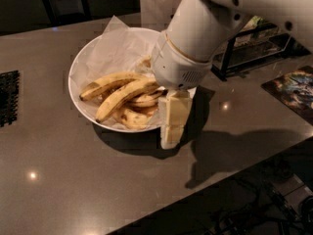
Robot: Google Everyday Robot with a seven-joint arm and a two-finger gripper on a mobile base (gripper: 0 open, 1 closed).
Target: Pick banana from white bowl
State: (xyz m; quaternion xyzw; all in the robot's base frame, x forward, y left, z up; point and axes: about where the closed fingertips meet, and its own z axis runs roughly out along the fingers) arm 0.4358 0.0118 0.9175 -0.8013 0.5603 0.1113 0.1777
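Note:
I should next close on the long plump banana's far end (pixel 145 84), nearest the white arm.
The white bowl (pixel 74 82) stands on the grey table, lined with crinkled white paper (pixel 115 48). The banana (pixel 124 96), long, plump and yellow, lies across the bowl's middle. A slimmer banana (pixel 105 83) lies behind it, and smaller browner bananas (pixel 133 116) lie in front. My gripper (pixel 169 141) hangs from the big white arm (pixel 195 38). It points down at the bowl's right front rim, beside the banana's right end and apart from it. The arm hides the right part of the bowl.
A black wire rack (pixel 244 48) stands behind the arm at the right. A colourful mat (pixel 293 89) lies at the far right. A black grid (pixel 7 97) sits at the left edge. The table's front edge runs diagonally at the lower right, with cables (pixel 254 209) below.

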